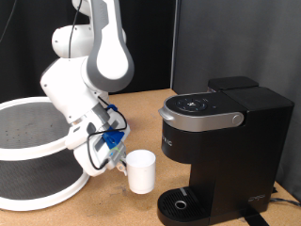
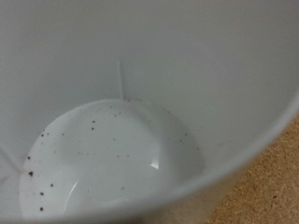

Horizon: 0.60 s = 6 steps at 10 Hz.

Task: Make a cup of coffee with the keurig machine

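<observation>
Next, my gripper lets go of the white cup on the round drip tray of the keurig machine (image 1: 180,205), below the machine's spout.
The cup (image 1: 141,171) is a small plain white mug that my gripper holds above the wooden table to the left of the keurig machine (image 1: 221,141) in the exterior view. My gripper (image 1: 118,162) is right against the cup's left side, at rim height. The wrist view looks straight down into the cup (image 2: 121,159), whose white bottom has several dark specks. My fingers do not show clearly in either view. The machine is black with a silver-grey lid handle (image 1: 199,118), lid down, and a round drip tray (image 1: 179,202) with nothing on it.
A large round white mesh-topped basket (image 1: 33,155) stands at the exterior view's left, close behind the arm. A black curtain hangs behind the table. Bare cork-like table (image 2: 271,191) shows beside the cup.
</observation>
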Available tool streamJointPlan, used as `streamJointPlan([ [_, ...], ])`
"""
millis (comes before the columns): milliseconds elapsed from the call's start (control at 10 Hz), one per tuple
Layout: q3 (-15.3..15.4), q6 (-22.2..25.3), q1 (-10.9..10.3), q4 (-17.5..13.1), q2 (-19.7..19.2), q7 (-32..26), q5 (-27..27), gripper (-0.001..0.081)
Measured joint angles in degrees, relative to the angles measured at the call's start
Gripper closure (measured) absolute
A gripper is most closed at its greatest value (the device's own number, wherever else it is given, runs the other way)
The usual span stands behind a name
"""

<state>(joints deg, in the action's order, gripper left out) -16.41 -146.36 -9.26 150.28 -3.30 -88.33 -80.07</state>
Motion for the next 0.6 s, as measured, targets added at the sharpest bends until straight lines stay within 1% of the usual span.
streamJointPlan([
  [300, 3.08, -1.3, -1.19, -1.18, -1.93, -1.63, -5.28, 0.0736],
  [600, 5.65, -2.49, -2.03, -3.49, -4.31, -4.88, -11.41, 0.0736],
])
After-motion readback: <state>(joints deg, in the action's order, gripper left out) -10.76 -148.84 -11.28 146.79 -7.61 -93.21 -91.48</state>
